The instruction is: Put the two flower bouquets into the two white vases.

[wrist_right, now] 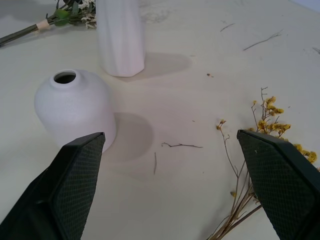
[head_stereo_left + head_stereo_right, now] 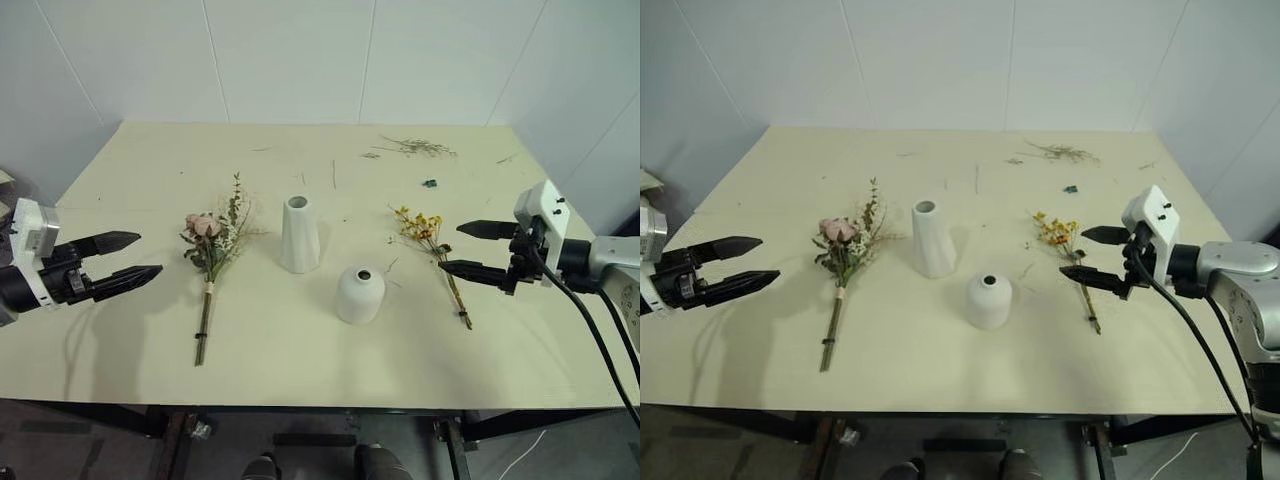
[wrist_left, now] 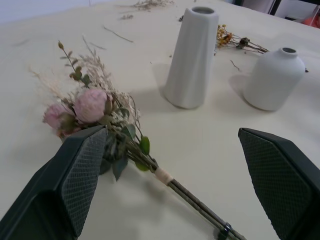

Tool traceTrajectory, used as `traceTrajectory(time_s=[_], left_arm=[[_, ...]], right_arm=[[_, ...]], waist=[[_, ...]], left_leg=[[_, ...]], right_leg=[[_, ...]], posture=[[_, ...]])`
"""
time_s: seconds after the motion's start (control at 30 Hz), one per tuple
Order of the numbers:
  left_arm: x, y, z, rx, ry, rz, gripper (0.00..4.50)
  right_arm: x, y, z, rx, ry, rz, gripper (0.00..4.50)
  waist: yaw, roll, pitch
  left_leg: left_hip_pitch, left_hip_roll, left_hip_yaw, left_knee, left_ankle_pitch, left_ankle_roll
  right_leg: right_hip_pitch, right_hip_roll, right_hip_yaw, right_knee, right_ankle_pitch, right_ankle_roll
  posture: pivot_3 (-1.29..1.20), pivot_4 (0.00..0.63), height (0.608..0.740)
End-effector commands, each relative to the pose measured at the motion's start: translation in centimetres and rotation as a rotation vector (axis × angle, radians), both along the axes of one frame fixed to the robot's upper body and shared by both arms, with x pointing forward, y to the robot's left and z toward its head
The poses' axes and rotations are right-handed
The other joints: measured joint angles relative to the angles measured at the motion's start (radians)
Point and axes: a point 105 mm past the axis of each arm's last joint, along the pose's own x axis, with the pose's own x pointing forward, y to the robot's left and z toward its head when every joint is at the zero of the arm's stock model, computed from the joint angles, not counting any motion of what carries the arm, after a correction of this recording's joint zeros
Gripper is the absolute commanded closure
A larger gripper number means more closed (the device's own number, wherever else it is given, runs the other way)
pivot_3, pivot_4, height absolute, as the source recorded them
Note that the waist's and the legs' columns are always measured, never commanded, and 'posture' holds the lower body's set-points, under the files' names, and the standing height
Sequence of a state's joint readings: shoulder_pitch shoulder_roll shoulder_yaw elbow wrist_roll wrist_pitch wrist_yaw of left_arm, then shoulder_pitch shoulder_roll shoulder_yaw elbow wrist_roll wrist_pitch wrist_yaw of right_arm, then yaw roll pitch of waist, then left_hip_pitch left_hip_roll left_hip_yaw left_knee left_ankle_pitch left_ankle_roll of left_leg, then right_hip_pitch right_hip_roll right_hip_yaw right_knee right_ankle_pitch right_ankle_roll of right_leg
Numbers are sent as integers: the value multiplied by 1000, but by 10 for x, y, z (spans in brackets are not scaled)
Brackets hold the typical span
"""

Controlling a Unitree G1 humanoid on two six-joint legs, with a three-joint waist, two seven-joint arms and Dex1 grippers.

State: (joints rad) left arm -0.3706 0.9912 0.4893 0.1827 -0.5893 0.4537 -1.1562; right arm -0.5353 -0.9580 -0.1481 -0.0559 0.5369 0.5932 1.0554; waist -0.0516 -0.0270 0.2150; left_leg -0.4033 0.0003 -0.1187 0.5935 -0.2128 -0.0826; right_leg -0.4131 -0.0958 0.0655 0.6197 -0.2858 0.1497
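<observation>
The robot's left gripper should close on the tan wrap (image 2: 210, 287) (image 3: 163, 175) around the stems of the pink-rose bouquet, just below the bouquet's leaves.
The pink-rose bouquet (image 2: 212, 255) lies flat on the table, left of the tall cone vase (image 2: 298, 234). A short round vase (image 2: 359, 294) stands just right of and in front of the cone. Further right lies the thin yellow-flowered bouquet (image 2: 432, 250). My left gripper (image 2: 148, 255) hovers open to the left of the rose bouquet, empty. Over the yellow bouquet's stems, my right gripper (image 2: 449, 247) also stands open and empty. The left wrist view looks at the roses (image 3: 87, 107) and both vases (image 3: 191, 57); the right wrist view looks at the round vase (image 1: 75, 107) and the yellow sprigs (image 1: 272, 117).
Loose dried twig scraps (image 2: 415, 148) lie at the table's (image 2: 300, 370) far right, with a small dark bit (image 2: 429, 183) near them. White walls close in behind and at the right. Black cables (image 2: 590, 340) hang from my right arm.
</observation>
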Motion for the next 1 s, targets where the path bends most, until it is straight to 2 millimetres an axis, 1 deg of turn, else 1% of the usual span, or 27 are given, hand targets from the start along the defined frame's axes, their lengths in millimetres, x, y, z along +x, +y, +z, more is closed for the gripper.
traceTrajectory(time_s=[0.03,0.2,0.3,0.4,0.47,0.53,0.63,0.67,0.73,0.87,0.93,1.0], left_arm=[[5,1,16,4,-92,18,0],[10,0,23,-16,-155,35,0],[15,-6,22,-23,-128,18,0],[17,-7,20,-22,-131,22,0],[14,-9,23,-52,-130,53,0],[12,-3,23,-65,-113,115,0],[11,0,20,-82,-94,198,0],[11,-1,16,-101,-61,229,0],[8,-11,4,-117,6,248,0],[6,-34,-29,-120,221,318,0],[7,-41,-37,-110,293,349,0],[9,-44,-40,-97,315,381,0]], right_arm=[[-2,2,18,18,-85,7,30],[1,4,19,42,-98,9,30],[2,4,20,27,-99,9,30],[1,11,19,33,-95,38,30],[-2,15,17,36,-89,85,30],[-5,21,19,47,-86,136,30],[-3,27,22,75,-99,194,30],[-3,28,22,82,-100,214,30],[0,28,21,65,-93,236,30],[10,31,19,77,-95,243,30],[14,32,20,79,-96,247,30],[16,33,18,77,-95,249,30]], waist=[[0,0,0],[-2,0,0],[-1,0,0],[-1,0,0],[-2,0,0],[-5,0,0],[-5,0,0],[-5,0,0],[-3,0,0],[-1,0,0],[2,-1,0],[2,-1,0]], left_leg=[[0,0,0,0,0,0],[0,0,0,0,0,0],[0,0,0,0,0,0],[0,0,0,0,0,0],[0,0,0,0,0,0],[0,0,0,0,0,0],[0,0,0,0,0,0],[0,0,0,1,0,0],[0,0,0,1,0,0],[0,0,-1,2,0,0],[0,0,-1,3,0,0],[0,-1,-1,4,0,0]], right_leg=[[0,0,0,0,0,0],[0,0,0,0,0,0],[0,0,0,1,0,0],[0,0,0,1,0,1],[0,0,0,1,0,1],[0,0,0,1,0,1],[0,0,0,1,1,1],[0,0,0,2,1,1],[0,0,0,2,1,1],[1,0,0,2,1,2],[1,0,0,3,1,2],[1,0,0,3,1,2]], posture=[[0,150,740],[0,150,740],[0,150,740],[0,150,740],[0,150,740],[0,150,740],[0,150,740],[0,150,740],[0,150,740],[0,150,740],[0,150,740],[0,150,740]])
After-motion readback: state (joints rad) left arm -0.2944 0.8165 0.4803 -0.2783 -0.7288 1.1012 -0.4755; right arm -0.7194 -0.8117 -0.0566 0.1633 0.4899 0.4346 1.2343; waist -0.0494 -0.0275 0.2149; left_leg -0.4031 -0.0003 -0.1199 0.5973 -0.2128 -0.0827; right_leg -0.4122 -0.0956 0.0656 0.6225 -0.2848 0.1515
